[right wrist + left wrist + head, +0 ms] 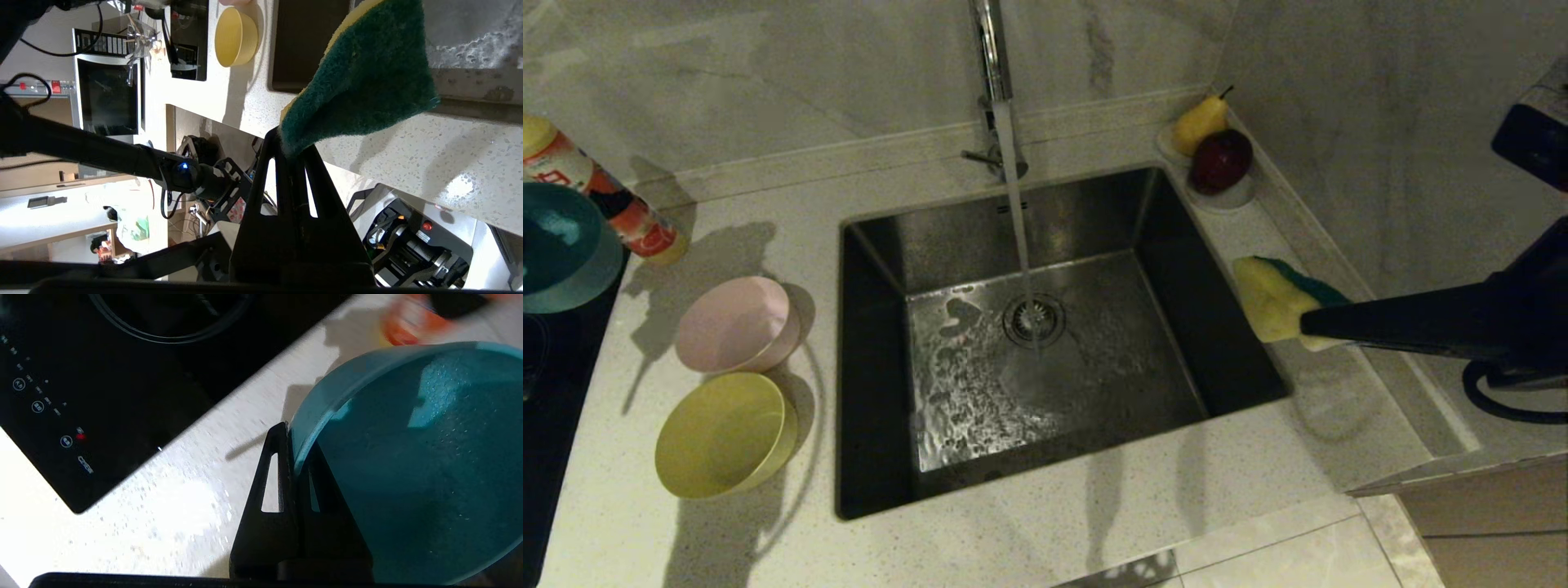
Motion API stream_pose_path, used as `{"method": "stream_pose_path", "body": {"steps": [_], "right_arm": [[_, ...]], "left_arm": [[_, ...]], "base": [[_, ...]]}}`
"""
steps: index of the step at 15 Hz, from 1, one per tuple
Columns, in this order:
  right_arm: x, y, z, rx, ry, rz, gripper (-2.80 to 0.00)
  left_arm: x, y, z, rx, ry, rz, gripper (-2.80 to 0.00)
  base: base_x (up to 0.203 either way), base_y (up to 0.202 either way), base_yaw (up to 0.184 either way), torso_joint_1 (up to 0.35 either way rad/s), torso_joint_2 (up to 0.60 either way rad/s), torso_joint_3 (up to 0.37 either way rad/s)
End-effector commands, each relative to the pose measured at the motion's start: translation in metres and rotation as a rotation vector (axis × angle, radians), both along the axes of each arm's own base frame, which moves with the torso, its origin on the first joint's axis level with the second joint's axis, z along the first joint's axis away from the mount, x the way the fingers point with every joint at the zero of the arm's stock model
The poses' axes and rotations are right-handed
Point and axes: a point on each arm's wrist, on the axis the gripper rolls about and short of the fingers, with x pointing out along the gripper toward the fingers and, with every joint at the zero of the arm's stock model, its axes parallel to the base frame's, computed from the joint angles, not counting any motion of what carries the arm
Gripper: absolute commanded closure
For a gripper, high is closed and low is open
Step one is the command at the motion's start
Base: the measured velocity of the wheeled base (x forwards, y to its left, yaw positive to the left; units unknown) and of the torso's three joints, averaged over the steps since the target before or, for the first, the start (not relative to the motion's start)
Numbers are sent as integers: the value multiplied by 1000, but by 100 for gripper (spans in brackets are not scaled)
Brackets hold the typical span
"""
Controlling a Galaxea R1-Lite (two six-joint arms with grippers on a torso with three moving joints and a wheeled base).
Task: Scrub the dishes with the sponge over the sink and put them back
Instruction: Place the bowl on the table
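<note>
Next, the left gripper releases the light blue bowl on the black cooktop (531, 328), across from the pale pink bowl.
The light blue bowl (562, 245) hangs at the far left edge of the head view, above the counter and cooktop. My left gripper (291, 435) is shut on its rim (322, 412); one finger is inside the bowl, one outside. A pale pink bowl (737, 323) and a yellow bowl (725, 434) sit on the counter left of the sink (1045, 343). Water runs from the faucet (992, 57) onto the drain. My right gripper (1305, 325) is shut on the sponge (1278, 298), held over the sink's right rim; its green face (363, 81) shows in the right wrist view.
A red-labelled bottle (596, 196) stands behind the blue bowl. A black cooktop (102, 375) borders the counter on the left. A white dish with a pear (1201, 122) and a dark red apple (1222, 160) stands at the back right corner by the wall.
</note>
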Motion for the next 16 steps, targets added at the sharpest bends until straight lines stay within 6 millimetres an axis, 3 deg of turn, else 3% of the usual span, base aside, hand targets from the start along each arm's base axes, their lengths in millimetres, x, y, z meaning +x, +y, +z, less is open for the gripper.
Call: {"method": "stream_pose_path", "body": {"steps": [1, 6, 12, 16], "right_arm": [[8, 5, -4, -5, 13, 5, 0], [12, 8, -11, -7, 33, 30, 0], [16, 11, -11, -4, 28, 33, 0], [18, 13, -14, -11, 40, 35, 0]], "left_arm": [[17, 30, -17, -69, 42, 51, 0], [24, 87, -33, -152, 49, 152, 0], [32, 139, -54, -231, 38, 186, 0], [40, 159, -64, -298, 8, 124, 0]], "base": [[0, 0, 0, 0, 0, 0], [0, 0, 0, 0, 0, 0], [0, 0, 0, 0, 0, 0], [0, 0, 0, 0, 0, 0]]}}
